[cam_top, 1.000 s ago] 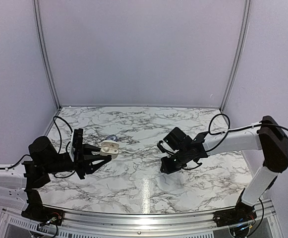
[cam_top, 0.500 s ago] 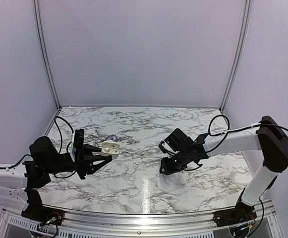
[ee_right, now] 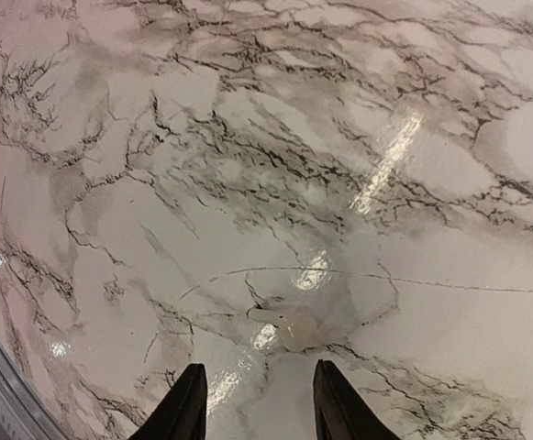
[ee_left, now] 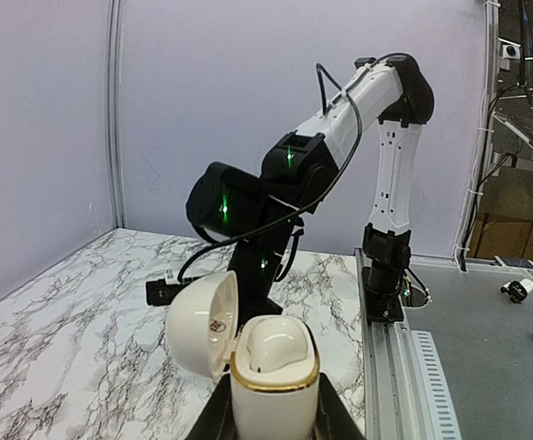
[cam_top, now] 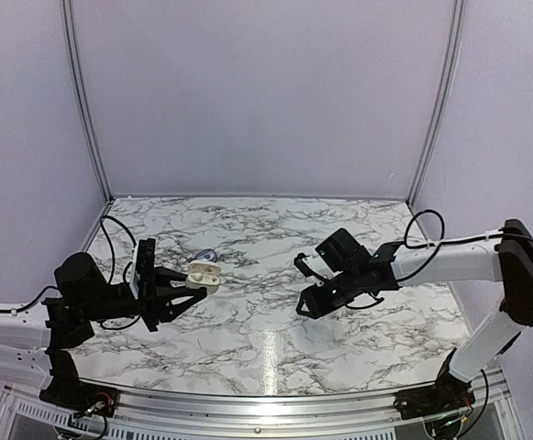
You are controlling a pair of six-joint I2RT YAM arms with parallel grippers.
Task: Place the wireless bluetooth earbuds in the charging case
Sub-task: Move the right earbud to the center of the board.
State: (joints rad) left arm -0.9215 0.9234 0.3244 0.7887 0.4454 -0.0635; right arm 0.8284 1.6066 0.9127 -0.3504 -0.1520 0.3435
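Observation:
The loose earbud lies past my right gripper's fingertips with its stem crosswise. Next, my right gripper turns and takes the earbud by its rounded head (ee_right: 300, 332).
My left gripper (ee_left: 273, 420) is shut on the charging case (ee_left: 273, 390), a cream clamshell with a gold rim, held upright above the table's left side. Its lid (ee_left: 202, 323) hangs open to the left. A pale rounded earbud (ee_left: 277, 344) sits in the case's top. From above, the case (cam_top: 204, 273) shows at the tip of the left gripper (cam_top: 193, 286). My right gripper (ee_right: 259, 394) is open and points down at the marble. A second whitish earbud (ee_right: 289, 325) lies loose on the table just beyond its fingertips. In the top view the right gripper (cam_top: 308, 306) is mid-table; the loose earbud is too small to see there.
A small bluish object (cam_top: 206, 254) lies on the marble table (cam_top: 248, 339) behind the case. The metal rail (ee_left: 390, 367) along the table's near edge carries the right arm's base (ee_left: 385, 275). Grey walls enclose the back and sides.
The right arm's wrist has shifted a little to the right and its jaws have spread wider. The left arm and the case have not moved.

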